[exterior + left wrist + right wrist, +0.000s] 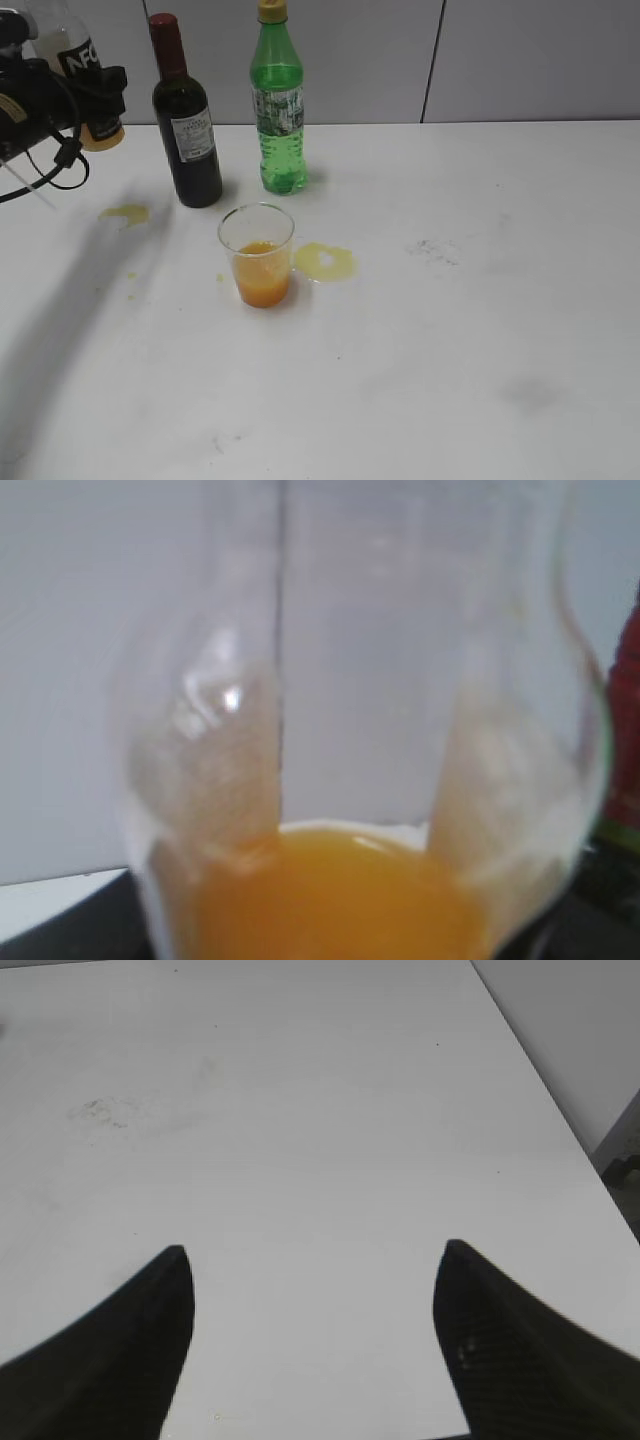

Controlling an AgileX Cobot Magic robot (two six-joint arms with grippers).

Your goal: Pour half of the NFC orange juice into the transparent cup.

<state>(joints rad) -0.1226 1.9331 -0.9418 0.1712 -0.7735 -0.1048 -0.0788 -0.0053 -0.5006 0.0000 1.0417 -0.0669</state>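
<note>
Next, my left gripper lets go of the NFC orange juice beside the dark wine bottle, just behind the nearby juice puddle [124,198].
The NFC orange juice [85,70] is upright at the far left, held in my left gripper [100,95], which is shut on it. In the left wrist view the NFC orange juice [340,890] fills the frame, with juice low in the clear body. The transparent cup [257,255] stands on the table in the middle, about a third full of orange juice. My right gripper [310,1260] is open and empty over bare table; it does not show in the exterior view.
A dark wine bottle [185,125] with a red cap and a green soda bottle [278,105] stand behind the cup. Juice puddles lie right of the cup [325,262] and at the left [125,213]. The white table [450,350] runs to the wall.
</note>
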